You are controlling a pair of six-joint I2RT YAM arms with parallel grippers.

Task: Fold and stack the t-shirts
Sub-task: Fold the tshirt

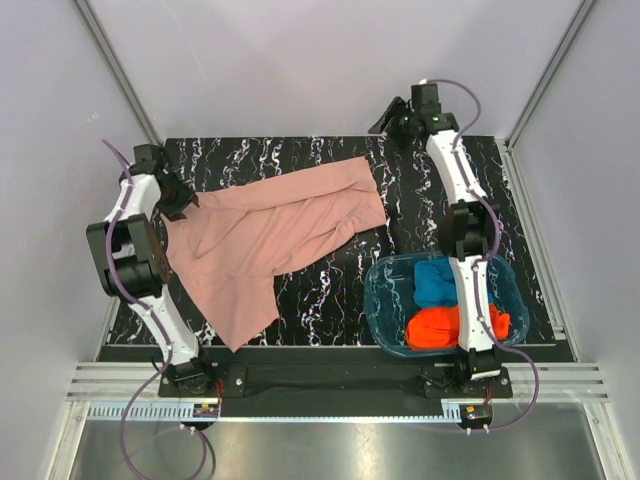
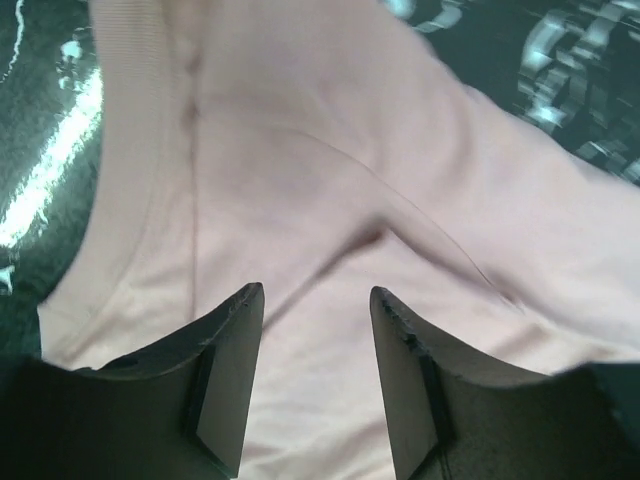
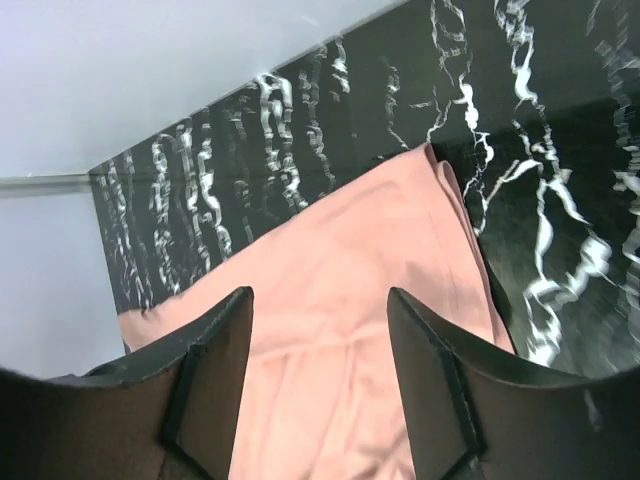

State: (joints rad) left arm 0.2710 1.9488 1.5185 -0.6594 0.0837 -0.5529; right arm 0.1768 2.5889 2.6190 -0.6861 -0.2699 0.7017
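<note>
The robot's right gripper should next move to the pink t-shirt's corner [image 1: 373,213] nearest the blue plastic tub and grip it there.
A large dusty-pink t-shirt [image 1: 270,240] lies spread and partly folded across the black marbled table [image 1: 330,290]. At the shirt's left edge is my left gripper [image 1: 186,205], open just above the pink cloth [image 2: 300,180] with nothing between its fingers [image 2: 232,370]. My right gripper [image 1: 388,120] hangs raised at the far edge of the table, back from the shirt's far right corner. It is open and empty, looking down on the pink t-shirt [image 3: 340,300]. A blue t-shirt [image 1: 435,281] and an orange-red t-shirt [image 1: 438,327] lie bunched in the tub.
A translucent blue plastic tub [image 1: 385,300] stands at the near right of the table, beside the right arm's base. Grey walls and metal frame posts close in the table on the left, back and right.
</note>
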